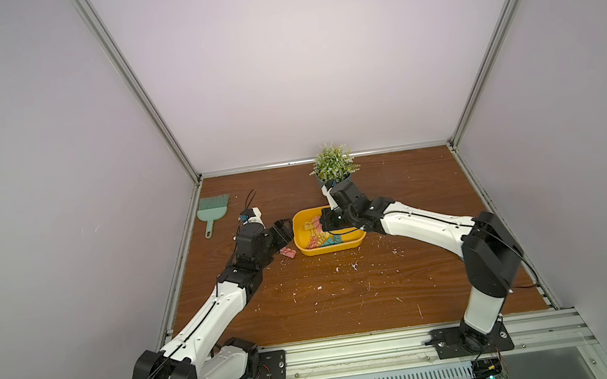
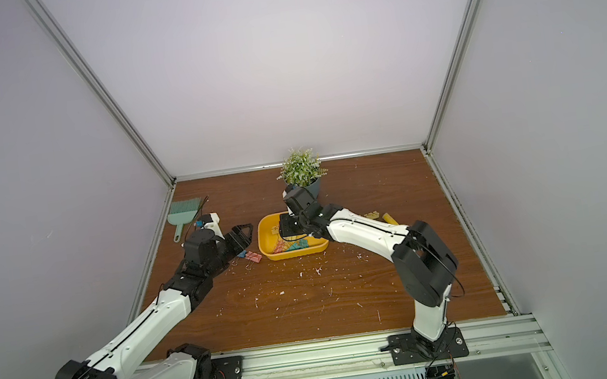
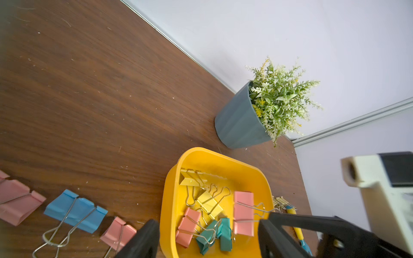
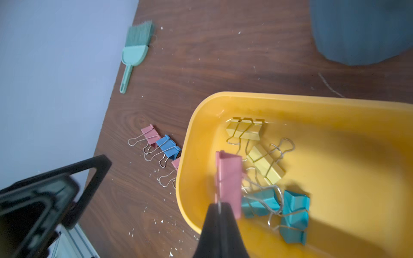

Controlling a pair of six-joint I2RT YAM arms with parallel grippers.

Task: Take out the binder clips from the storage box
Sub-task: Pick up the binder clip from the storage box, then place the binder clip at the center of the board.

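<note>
The pink clip, now tilted above the teal ones, will go down from my right gripper on the table point(image 1: 373, 236) next to the end of the storage box opposite my left gripper.
The yellow storage box point(image 1: 356, 240) point(image 2: 266, 243) sits mid-table. It holds several binder clips: yellow point(image 3: 210, 204), pink point(image 3: 188, 226) and teal point(image 3: 224, 234). My right gripper point(image 4: 219, 206) point(image 1: 328, 222) reaches into the box and is shut on the wire handle of a pink clip point(image 4: 229, 178), which hangs tilted above the teal ones point(image 4: 295, 210). My left gripper point(image 3: 209, 221) point(image 1: 283, 229) is open at the box's left end with nothing between its fingers. A blue clip point(image 3: 76, 211) and pink clips point(image 3: 118, 232) point(image 1: 288, 252) lie on the table left of the box.
A potted plant point(image 1: 332, 166) point(image 3: 241, 120) stands just behind the box. A teal hand brush point(image 1: 213, 210) point(image 4: 134, 53) lies at the back left. Right of the box lie gold clips point(image 2: 371, 214) and a yellow-handled tool point(image 2: 390, 219). White crumbs dot the wooden table point(image 1: 347, 292).
</note>
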